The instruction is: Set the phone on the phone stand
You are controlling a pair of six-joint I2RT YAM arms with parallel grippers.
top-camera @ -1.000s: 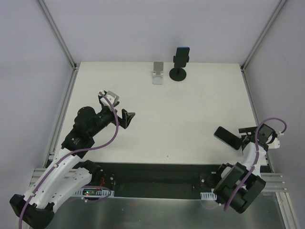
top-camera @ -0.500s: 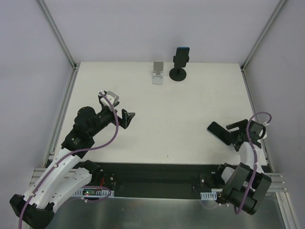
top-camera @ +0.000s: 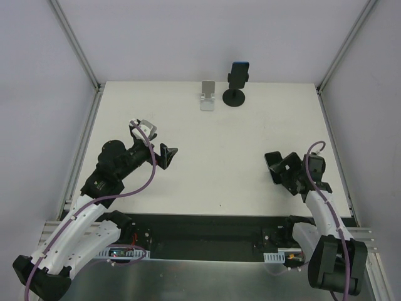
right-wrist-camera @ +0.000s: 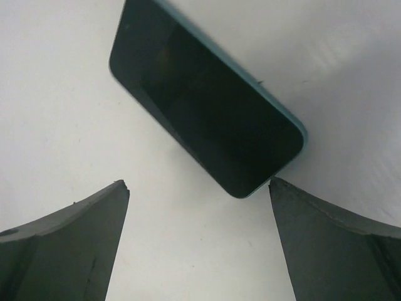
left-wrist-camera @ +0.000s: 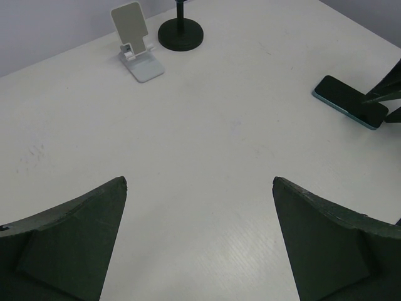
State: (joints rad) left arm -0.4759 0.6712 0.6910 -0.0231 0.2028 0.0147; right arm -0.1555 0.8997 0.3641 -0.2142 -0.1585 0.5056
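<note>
The robot's right gripper should next move to the middle of the phone (top-camera: 274,167) (right-wrist-camera: 203,95) and close there, with its fingers on the two long sides of the phone.
The phone (top-camera: 273,164) is black with a teal-blue rim and lies flat on the white table at the right. It also shows in the right wrist view (right-wrist-camera: 203,106) and the left wrist view (left-wrist-camera: 349,101). My right gripper (top-camera: 290,174) is open and low just to the right of it; in its wrist view (right-wrist-camera: 197,183) the right fingertip (right-wrist-camera: 279,188) is at the phone's near corner. The phone stand (top-camera: 235,95) is black with a round base, at the back edge; its clamp head has a blue top. My left gripper (top-camera: 168,155) is open and empty (left-wrist-camera: 200,180).
A small silver folded-metal stand (top-camera: 207,97) sits just left of the black stand, also seen in the left wrist view (left-wrist-camera: 136,44). Frame posts stand at the table's back corners. A black rail runs along the near edge (top-camera: 200,235).
My right arm has swung left and away from the right edge, and the phone has shifted left along the table in front of its open fingers. The left arm has not moved.
</note>
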